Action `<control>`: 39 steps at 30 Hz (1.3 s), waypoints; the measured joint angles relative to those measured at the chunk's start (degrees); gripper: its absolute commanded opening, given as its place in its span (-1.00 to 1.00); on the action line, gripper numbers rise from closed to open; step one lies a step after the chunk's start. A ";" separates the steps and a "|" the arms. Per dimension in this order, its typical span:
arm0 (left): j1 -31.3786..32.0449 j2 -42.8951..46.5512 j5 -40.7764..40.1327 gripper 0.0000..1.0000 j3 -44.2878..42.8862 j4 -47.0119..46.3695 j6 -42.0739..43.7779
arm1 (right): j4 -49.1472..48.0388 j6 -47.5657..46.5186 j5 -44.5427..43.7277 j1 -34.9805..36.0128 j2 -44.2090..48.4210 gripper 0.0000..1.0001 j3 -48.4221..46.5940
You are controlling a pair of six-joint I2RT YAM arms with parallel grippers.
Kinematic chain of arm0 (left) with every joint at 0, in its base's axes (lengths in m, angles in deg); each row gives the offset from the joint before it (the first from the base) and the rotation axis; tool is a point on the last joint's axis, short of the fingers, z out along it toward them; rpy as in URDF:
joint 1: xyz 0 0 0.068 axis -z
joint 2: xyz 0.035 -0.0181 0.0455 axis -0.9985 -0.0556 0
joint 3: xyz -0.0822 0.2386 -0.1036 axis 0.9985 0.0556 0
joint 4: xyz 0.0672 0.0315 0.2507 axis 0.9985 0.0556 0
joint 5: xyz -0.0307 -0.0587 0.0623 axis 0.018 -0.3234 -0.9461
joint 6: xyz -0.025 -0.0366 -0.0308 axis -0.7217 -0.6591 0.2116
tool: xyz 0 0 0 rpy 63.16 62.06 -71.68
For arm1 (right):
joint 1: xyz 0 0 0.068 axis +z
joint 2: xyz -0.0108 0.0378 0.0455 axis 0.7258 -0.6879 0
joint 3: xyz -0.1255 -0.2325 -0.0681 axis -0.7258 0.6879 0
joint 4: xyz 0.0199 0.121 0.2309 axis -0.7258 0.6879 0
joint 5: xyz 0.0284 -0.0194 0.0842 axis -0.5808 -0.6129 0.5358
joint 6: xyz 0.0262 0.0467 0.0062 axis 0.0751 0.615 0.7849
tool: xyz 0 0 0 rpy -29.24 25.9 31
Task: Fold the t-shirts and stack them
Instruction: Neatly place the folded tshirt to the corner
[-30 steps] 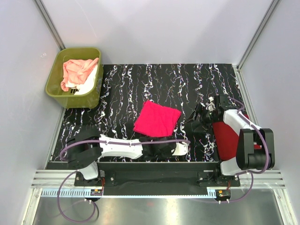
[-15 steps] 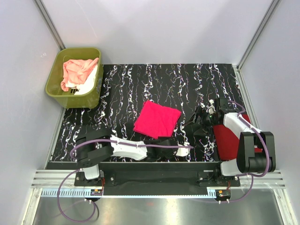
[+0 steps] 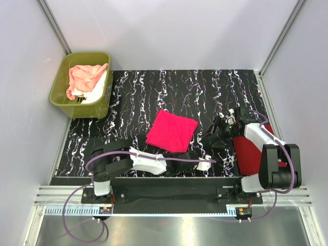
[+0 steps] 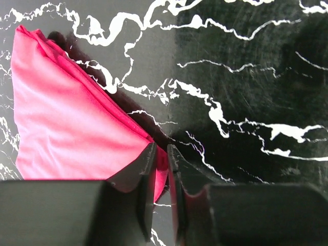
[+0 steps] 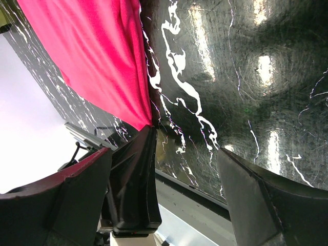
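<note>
I will next close my right gripper on the hot pink t-shirt's edge (image 3: 190,139) (image 5: 144,79) facing the darker red t-shirt, towards the far end of that edge, away from the hot pink t-shirt's corner in my left gripper.
A hot pink t-shirt (image 3: 171,130) lies folded in a square at the table's middle. My left gripper (image 3: 186,152) is at its near right corner. In the left wrist view the hot pink t-shirt (image 4: 66,118) fills the left side, and the left gripper (image 4: 160,154) is shut on its corner, with cloth between the jaws. My right gripper (image 3: 218,131) is open and empty, just right of the shirt; in the right wrist view the right gripper (image 5: 185,146) is spread wide beside the shirt's edge (image 5: 97,56). A darker red t-shirt (image 3: 248,154) lies folded under the right arm.
An olive-green tub (image 3: 60,82) stands at the back left, holding the peach-pink t-shirt (image 3: 84,76) and the white t-shirt (image 3: 96,93). White walls enclose the black marbled table (image 3: 184,87). The left arm lies along the table's near edge.
My left arm has reached further right along the near edge, bringing its gripper to the pink shirt's near corner. The right gripper drew back slightly, then stayed put. The pink shirt has not moved.
</note>
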 measured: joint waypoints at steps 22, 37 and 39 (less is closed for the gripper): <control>-5.75 5.42 6.25 -1.00 -3.82 11.06 -6.67 | -5.46 6.67 2.40 0.00 -2.29 0.99 1.33; -7.61 10.03 7.89 -1.00 -5.07 14.97 -8.70 | -19.63 14.62 9.18 1.27 -9.92 1.00 2.36; -7.82 10.38 7.89 -1.00 -5.35 15.43 -8.68 | -20.55 15.34 9.25 2.80 -11.13 0.99 2.36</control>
